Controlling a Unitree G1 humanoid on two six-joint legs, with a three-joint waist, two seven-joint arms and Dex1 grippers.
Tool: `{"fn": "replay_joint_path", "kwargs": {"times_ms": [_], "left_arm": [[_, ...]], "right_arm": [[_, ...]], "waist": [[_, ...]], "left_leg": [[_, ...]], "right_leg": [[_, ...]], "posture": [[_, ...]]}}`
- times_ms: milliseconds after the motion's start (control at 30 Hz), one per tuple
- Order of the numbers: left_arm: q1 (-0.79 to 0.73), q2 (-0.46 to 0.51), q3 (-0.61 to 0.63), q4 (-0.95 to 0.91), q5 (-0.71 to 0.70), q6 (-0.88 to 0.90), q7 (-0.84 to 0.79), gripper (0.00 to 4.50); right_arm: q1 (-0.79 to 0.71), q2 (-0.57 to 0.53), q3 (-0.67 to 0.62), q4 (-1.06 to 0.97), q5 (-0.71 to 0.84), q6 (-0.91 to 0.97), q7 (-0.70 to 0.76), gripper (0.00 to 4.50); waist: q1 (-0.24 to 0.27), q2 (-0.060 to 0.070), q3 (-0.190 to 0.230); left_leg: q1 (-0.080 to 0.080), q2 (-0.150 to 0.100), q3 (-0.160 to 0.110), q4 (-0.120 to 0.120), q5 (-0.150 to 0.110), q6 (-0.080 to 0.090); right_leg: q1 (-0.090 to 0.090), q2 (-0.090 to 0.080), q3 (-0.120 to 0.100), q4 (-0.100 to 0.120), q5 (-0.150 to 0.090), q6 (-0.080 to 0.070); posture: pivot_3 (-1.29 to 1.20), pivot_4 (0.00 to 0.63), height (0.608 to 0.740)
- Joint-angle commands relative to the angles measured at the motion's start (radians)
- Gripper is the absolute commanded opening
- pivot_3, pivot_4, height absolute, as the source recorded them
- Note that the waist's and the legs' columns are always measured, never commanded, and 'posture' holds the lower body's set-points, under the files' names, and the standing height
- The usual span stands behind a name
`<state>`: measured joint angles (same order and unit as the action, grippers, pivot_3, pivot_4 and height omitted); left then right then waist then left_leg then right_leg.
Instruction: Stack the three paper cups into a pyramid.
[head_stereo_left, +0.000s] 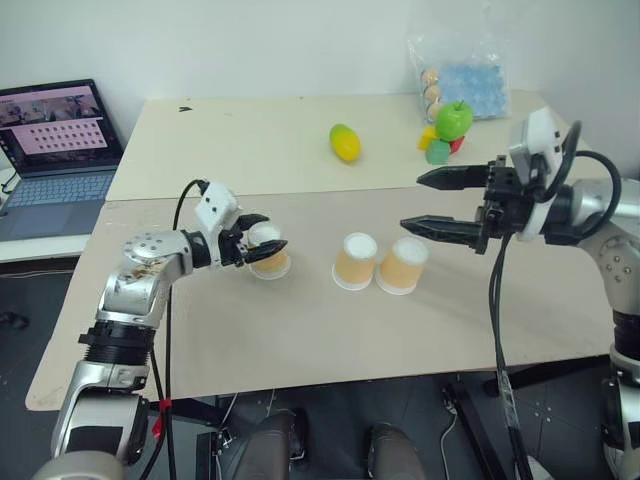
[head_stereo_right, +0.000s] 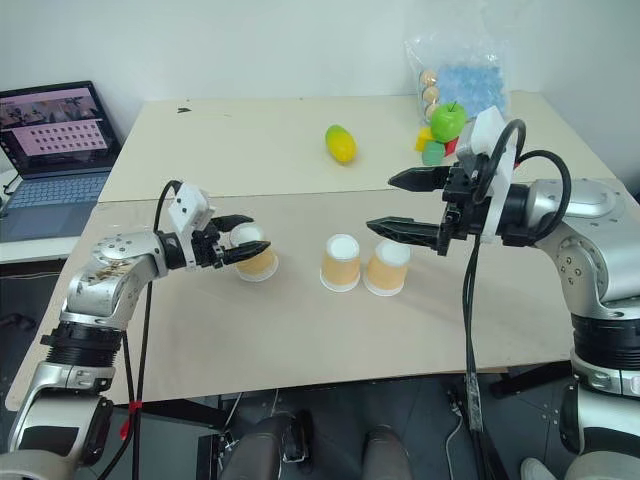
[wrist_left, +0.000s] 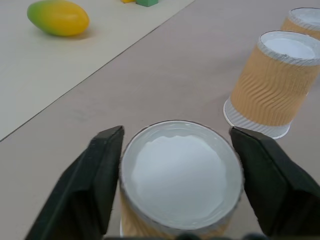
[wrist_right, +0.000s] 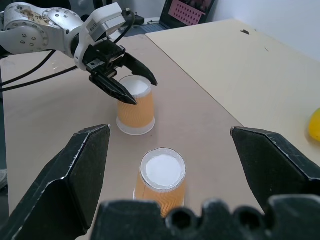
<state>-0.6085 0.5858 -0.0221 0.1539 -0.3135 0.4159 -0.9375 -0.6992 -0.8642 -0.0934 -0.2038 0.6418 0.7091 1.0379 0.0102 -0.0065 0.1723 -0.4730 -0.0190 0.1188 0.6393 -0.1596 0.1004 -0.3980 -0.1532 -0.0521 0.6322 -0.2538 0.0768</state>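
Note:
I will let go of the paper cup in my left gripper across the white bases of the touching pair of cups (head_stereo_left: 389, 245) (wrist_left: 301, 33).
Three paper cups stand upside down on the near table (head_stereo_left: 300, 330), white bases up. My left gripper (head_stereo_left: 265, 243) reaches in level from the left and is shut on the left cup (head_stereo_left: 270, 256), one finger on each side of its upper part (wrist_left: 180, 175). The cup still rests on the table. The middle cup (head_stereo_left: 356, 260) and the right cup (head_stereo_left: 403, 265) stand side by side, touching, a short way to its right. My right gripper (head_stereo_left: 410, 201) hovers open above and just behind the right cup, holding nothing.
On the far table lie a yellow-green mango (head_stereo_left: 345, 142), a green apple (head_stereo_left: 455, 120) on coloured blocks (head_stereo_left: 437, 150) and a plastic bag (head_stereo_left: 465, 75) of small items. An open laptop (head_stereo_left: 55, 150) sits at the far left.

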Motion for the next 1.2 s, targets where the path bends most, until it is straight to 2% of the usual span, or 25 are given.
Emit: {"fn": "replay_joint_path", "kwargs": {"times_ms": [33, 300, 567, 700, 833, 1033, 1200], "left_arm": [[-0.011, 0.006, -0.003, -0.007, 0.019, -0.027, -0.003, 2.69], [-0.128, -0.014, 0.016, -0.018, -0.004, 0.041, 0.034, 2.69], [-0.361, -0.036, 0.001, 0.010, -0.068, 0.126, -0.066, 2.69], [-0.498, -0.103, -0.024, 0.072, -0.082, 0.168, -0.084, 2.69], [-0.579, -0.191, -0.105, 0.135, -0.046, 0.162, -0.117, 2.69], [-0.632, -0.263, -0.136, 0.171, -0.059, 0.170, -0.174, 2.69], [-0.644, -0.295, -0.163, 0.193, -0.044, 0.151, -0.220, 2.69]], "right_arm": [[-0.005, -0.014, -0.049, -0.034, 0.013, -0.007, -0.013, 4.50], [-0.009, -0.013, -0.048, -0.032, 0.014, -0.009, -0.023, 4.50], [0.005, -0.054, -0.075, -0.061, 0.048, 0.017, 0.006, 4.50], [0.040, -0.082, -0.114, -0.073, 0.063, 0.038, -0.006, 4.50], [0.094, -0.108, -0.178, -0.102, 0.078, 0.051, -0.034, 4.50], [0.180, -0.119, -0.243, -0.187, 0.118, 0.079, -0.063, 4.50], [0.249, -0.115, -0.287, -0.242, 0.136, 0.092, -0.112, 4.50]], "waist": [[0.000, 0.000, 0.000], [0.003, 0.000, 0.000], [0.002, 0.000, 0.000], [0.004, 0.000, 0.000], [0.009, -0.001, 0.000], [0.000, -0.001, 0.001], [0.002, -0.001, 0.001]], "left_leg": [[0.000, 0.000, 0.000, 0.000, 0.000, 0.000], [-0.001, 0.000, 0.000, 0.001, 0.000, 0.000], [-0.003, 0.000, -0.001, 0.005, 0.000, 0.001], [-0.003, 0.000, -0.001, 0.006, 0.001, 0.003], [-0.003, -0.001, -0.002, 0.008, 0.002, 0.007], [-0.003, 0.001, -0.001, 0.008, 0.004, 0.013], [-0.003, 0.001, -0.002, 0.008, 0.002, 0.010]], "right_leg": [[0.000, 0.000, 0.000, 0.000, 0.000, 0.000], [0.000, 0.000, -0.001, 0.000, 0.000, 0.000], [0.001, 0.002, -0.003, 0.000, 0.001, 0.001], [0.008, 0.004, -0.005, 0.000, 0.001, 0.001], [0.010, 0.004, -0.006, -0.001, 0.001, 0.003], [0.009, 0.004, -0.003, -0.001, 0.001, 0.004], [0.009, 0.003, -0.002, -0.001, 0.001, 0.004]], "posture": [[0.00, 0.150, 0.740], [0.00, 0.150, 0.740], [0.00, 0.150, 0.740], [0.00, 0.150, 0.740], [0.00, 0.150, 0.740], [0.00, 0.150, 0.740], [0.00, 0.150, 0.740]]}}
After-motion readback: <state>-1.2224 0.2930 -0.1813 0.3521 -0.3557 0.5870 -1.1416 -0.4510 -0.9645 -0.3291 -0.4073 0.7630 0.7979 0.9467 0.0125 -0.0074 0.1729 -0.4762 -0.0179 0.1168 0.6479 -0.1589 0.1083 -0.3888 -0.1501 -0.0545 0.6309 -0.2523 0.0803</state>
